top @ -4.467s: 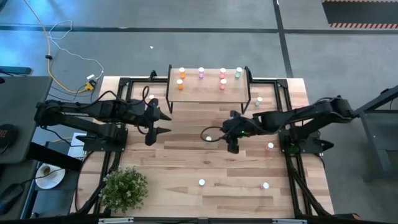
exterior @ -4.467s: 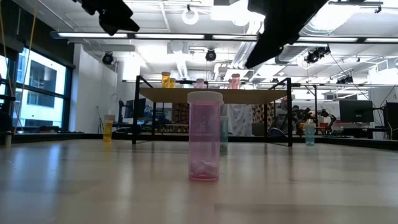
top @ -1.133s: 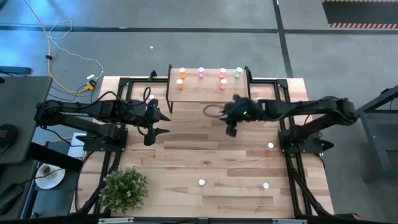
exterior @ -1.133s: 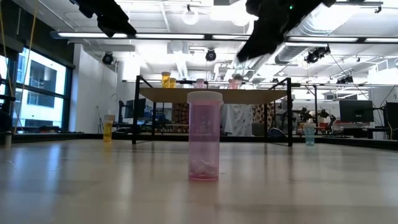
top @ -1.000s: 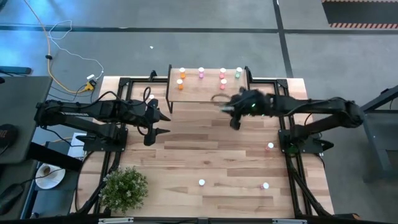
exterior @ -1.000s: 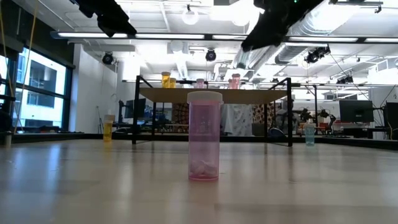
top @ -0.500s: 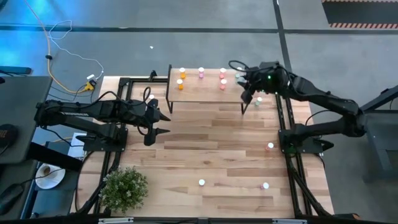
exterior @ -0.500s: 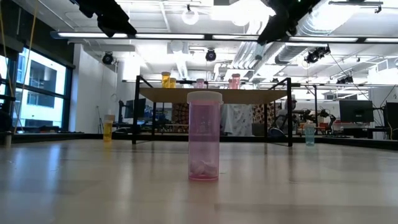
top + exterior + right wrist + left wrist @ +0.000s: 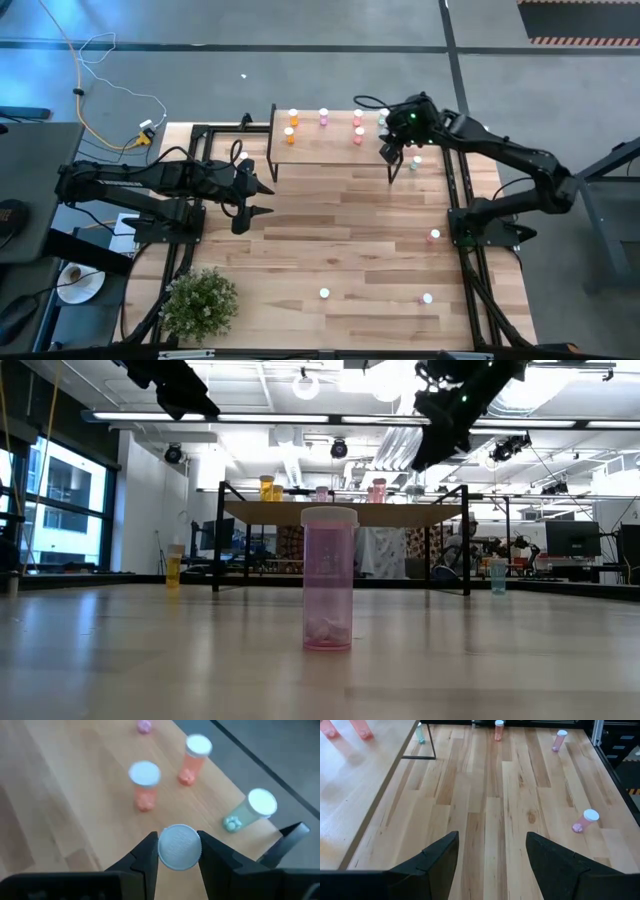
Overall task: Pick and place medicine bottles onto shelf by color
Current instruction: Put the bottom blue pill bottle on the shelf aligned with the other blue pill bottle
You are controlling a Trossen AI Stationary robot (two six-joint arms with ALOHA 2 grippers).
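Observation:
The white-capped medicine bottle will go down on the shelf (image 9: 385, 134) (image 9: 191, 851) in front of the pale green bottle, and I need to set it there with my right gripper.
The light-wood shelf (image 9: 335, 148) stands at the table's far middle. On it are two orange bottles (image 9: 291, 124), a pink one (image 9: 323, 117), two red ones (image 9: 145, 785) and a pale green one (image 9: 247, 810). My right gripper (image 9: 388, 150) hovers over the shelf's right end, shut on a white-capped medicine bottle (image 9: 179, 847) whose body is hidden under its cap. My left gripper (image 9: 252, 196) waits open above the table's left half, with nothing between its fingers (image 9: 440, 857). My right gripper pinches the bottle at the cap's two opposite sides (image 9: 161, 848) between its two fingers. The fingers slant down toward the shelf from the table's right. The bottle is lifted clear above the shelf top, cap toward the wrist camera.
Loose bottles stand on the table: a pink one (image 9: 329, 580) near the front middle, two more pink (image 9: 434, 236) (image 9: 427, 298) at the right, a green one (image 9: 415, 162) beside the shelf's right leg. A potted plant (image 9: 200, 300) sits front left.
My right gripper has swung with its bottle from over the table's middle toward the far edge and the shelf's right end, turning as it went. The bottle stays pinched and clear of the table.

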